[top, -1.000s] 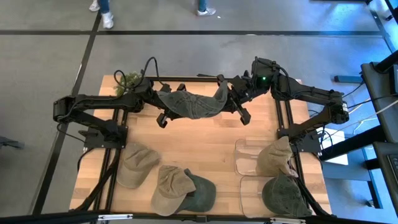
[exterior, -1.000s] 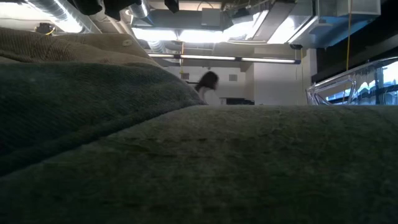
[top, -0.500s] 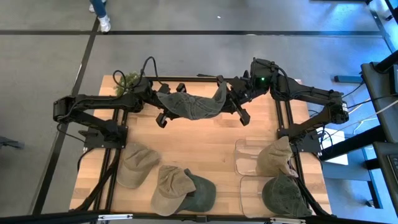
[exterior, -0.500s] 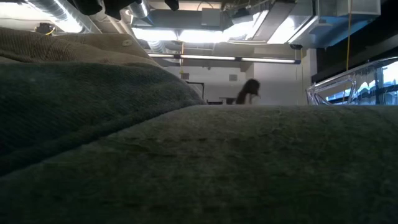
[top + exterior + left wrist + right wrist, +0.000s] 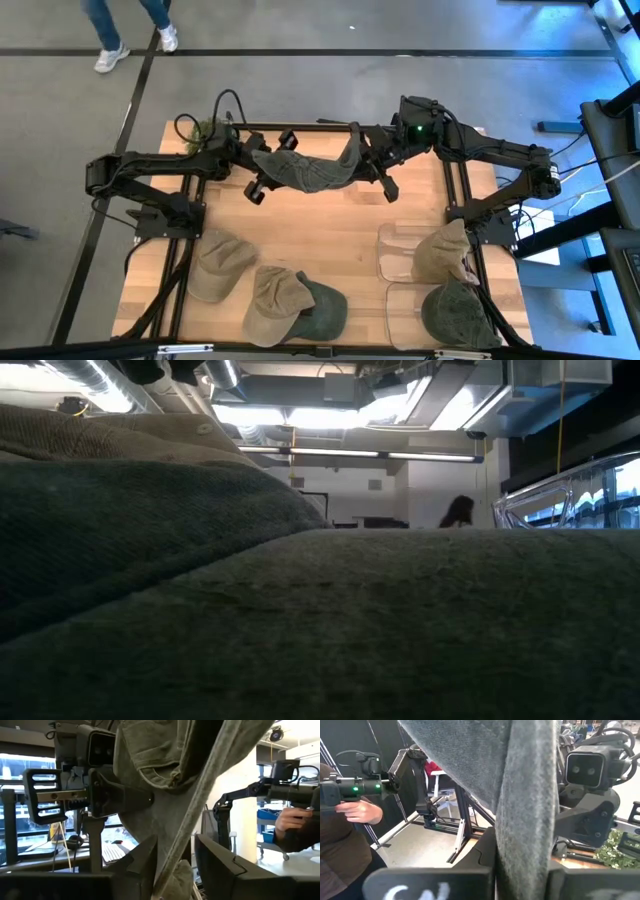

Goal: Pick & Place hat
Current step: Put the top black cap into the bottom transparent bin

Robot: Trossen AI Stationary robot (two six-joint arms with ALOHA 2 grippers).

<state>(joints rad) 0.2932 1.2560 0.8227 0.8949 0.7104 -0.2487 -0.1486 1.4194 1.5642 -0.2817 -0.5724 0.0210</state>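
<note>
My right gripper will open, as the dark green hat's top sags folded between my grippers, let my left gripper turn it up, and then pinch the hat's edge (image 5: 353,147).
A dark green hat (image 5: 308,170) hangs above the far middle of the wooden table (image 5: 330,235), stretched between my two grippers. My left gripper (image 5: 264,160) is at the hat's left end. In its wrist view a strip of the hat's cloth (image 5: 175,865) runs between its two dark fingers. My right gripper (image 5: 362,155) is at the hat's right end, shut on a band of cloth. The hat's crown sags between the two. My left gripper has an edge of the hat's left end (image 5: 172,870) between its two fingers (image 5: 145,862), coming from the table's left and pointing slightly upward. The hat is lifted clear of the table. My right gripper pinches a narrow band of cloth at the hat's right end (image 5: 527,845) between its shut fingers, coming level from the table's right. The cloth rises past the fingers, and the hat hangs clear of the table.
Three hats lie near the front edge: tan (image 5: 218,265), tan (image 5: 275,298) and green (image 5: 325,312). Two clear stands at the right carry a tan hat (image 5: 445,255) and a green hat (image 5: 455,315). A plant (image 5: 205,130) sits at the far left. Hat cloth (image 5: 300,620) blocks the low view.
My left gripper has tipped upward, and the hat's left end has risen a little with it. The hat's right end and my right gripper have moved slightly left. A person has walked past beyond the far edge.
</note>
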